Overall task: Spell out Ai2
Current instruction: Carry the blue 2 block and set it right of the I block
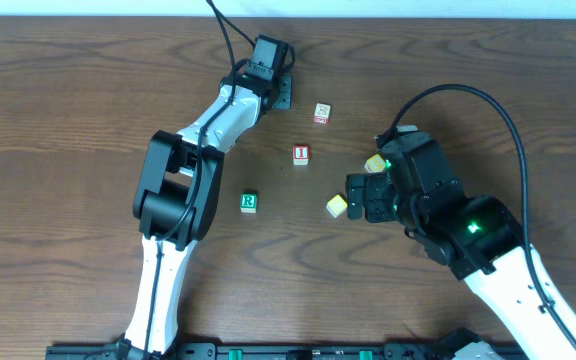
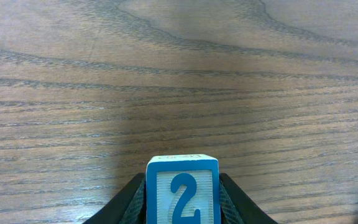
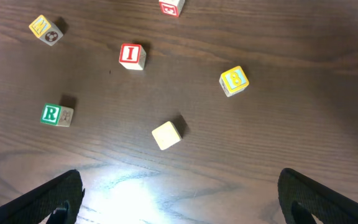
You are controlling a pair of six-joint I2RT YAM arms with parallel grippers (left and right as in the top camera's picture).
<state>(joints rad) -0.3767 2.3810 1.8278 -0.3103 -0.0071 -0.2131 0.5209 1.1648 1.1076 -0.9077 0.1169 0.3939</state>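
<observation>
Next, I set the blue "2" block down with my left gripper beside the red "I" block [image 1: 330,157], facing my right gripper.
My left gripper [image 2: 182,205] is shut on a blue block with a white face and a blue "2" [image 2: 182,194], far back on the table in the overhead view [image 1: 280,88]. A red "I" block [image 1: 301,154] lies mid-table and also shows in the right wrist view [image 3: 132,56]. My right gripper [image 3: 182,199] is open and empty, high over the wood, right of a plain yellow block [image 3: 167,134]. In the overhead view the right gripper [image 1: 360,196] sits beside that yellow block [image 1: 336,206]. No "A" face is visible.
A yellow "B" block [image 3: 234,81] lies by the right gripper [image 1: 374,163]. A green "R" block [image 1: 249,202] lies left of centre. A red-and-white block [image 1: 322,113] sits further back. Another yellow block [image 3: 47,29] shows at the right wrist view's upper left.
</observation>
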